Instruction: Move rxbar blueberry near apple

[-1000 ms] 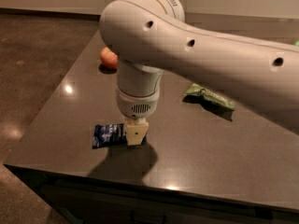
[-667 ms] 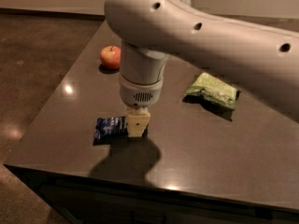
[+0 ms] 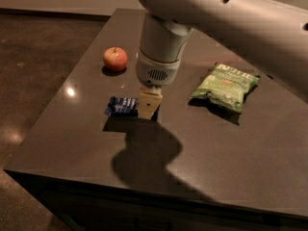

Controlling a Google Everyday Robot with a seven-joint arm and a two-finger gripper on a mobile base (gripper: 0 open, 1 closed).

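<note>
Next, the gripper releases the rxbar blueberry on the table (image 3: 132, 79) in front of the apple, a little toward the chip bag.
The rxbar blueberry (image 3: 122, 106) is a small dark blue wrapper with white lettering. It hangs a little above the dark table, with its shadow on the surface just below it. My gripper (image 3: 148, 109) points straight down and is shut on the bar's right end; its cream fingers (image 3: 150, 102) cover that end. The apple (image 3: 115, 58), red with yellowish patches, sits on the table behind and slightly left of the bar, about an apple's width or two away. The gripper is to the right of and nearer than the apple.
A green chip bag (image 3: 225, 86) lies on the table to the right of the gripper. The dark table (image 3: 202, 153) has its left edge close beside the apple and bar, and its front edge near the bottom. My large white arm fills the upper right.
The gripper has risen with the blue bar, which was lying flat on the table and now hangs above it, closer to the apple. The arm has shifted right and up.
</note>
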